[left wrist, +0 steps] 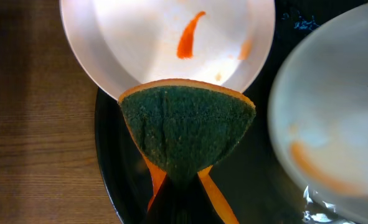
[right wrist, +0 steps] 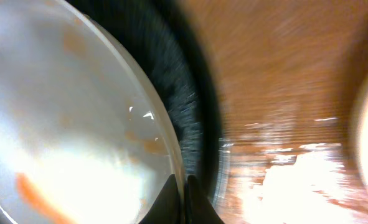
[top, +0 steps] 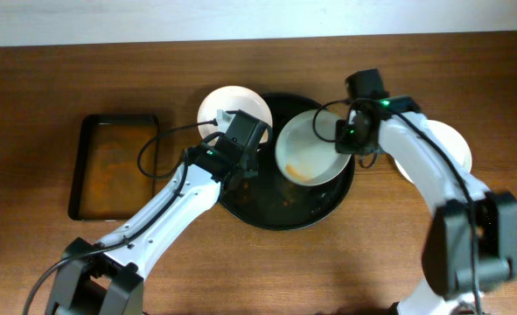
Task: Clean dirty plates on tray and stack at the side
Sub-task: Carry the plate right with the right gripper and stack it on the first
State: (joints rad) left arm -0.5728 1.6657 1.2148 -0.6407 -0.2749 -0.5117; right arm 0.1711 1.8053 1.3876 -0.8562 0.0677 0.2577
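Next, my right gripper puts the smeared plate, now held tilted over the tray, down on top of the plate lying (top: pixel 429 157) outside the black tray.
The round black tray (top: pixel 267 210) sits mid-table. One white plate (top: pixel 226 103) with an orange-red smear lies at the tray's far left rim; it also shows in the left wrist view (left wrist: pixel 146 43). My left gripper (top: pixel 241 144) (left wrist: pixel 182 186) is shut on a green and orange sponge (left wrist: pixel 187 134), whose edge is at that plate's near rim. My right gripper (top: pixel 350 136) (right wrist: pixel 182 183) is shut on the right rim of a second smeared plate (top: pixel 309 149) (right wrist: pixel 59 124), held tilted over the tray. A third plate (top: pixel 450 144) lies on the table to the right, partly hidden by my right arm.
A rectangular dark tray (top: pixel 76 175) with brownish liquid stands at the left. The black tray's floor (top: pixel 284 197) shows small orange flecks. Bare wood lies along the table's front.
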